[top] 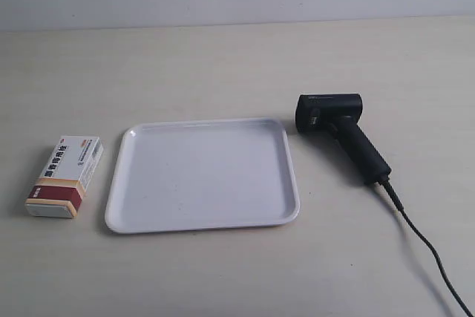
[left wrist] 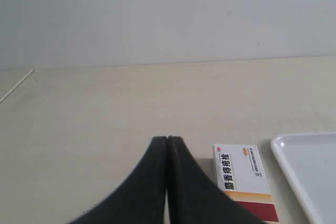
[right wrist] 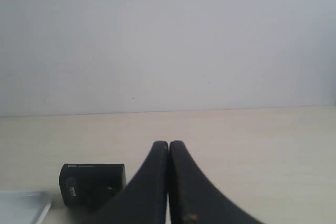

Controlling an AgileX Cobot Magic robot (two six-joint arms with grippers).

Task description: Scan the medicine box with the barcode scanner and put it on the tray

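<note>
My left gripper is to head to the medicine box next and grasp its long sides (top: 67, 169) (left wrist: 244, 174) around the middle, so that the white end stays free.
The medicine box (top: 64, 177), white with a dark red and tan end band, lies flat on the table beside one short side of the tray (top: 202, 174). The black barcode scanner (top: 341, 134) lies on its side beyond the tray's opposite side, its cable (top: 427, 246) trailing off the picture's lower edge. Neither arm shows in the exterior view. My left gripper (left wrist: 167, 139) is shut and empty, with the medicine box (left wrist: 243, 178) and a tray corner (left wrist: 304, 169) well ahead of it and below. My right gripper (right wrist: 168, 144) is shut and empty too, the scanner head (right wrist: 92, 183) well ahead of its fingers and below them.
The pale wooden table (top: 223, 64) ends at a plain grey wall at the back. A thin pale line (left wrist: 16, 86) crosses the tabletop at one side in the left wrist view.
</note>
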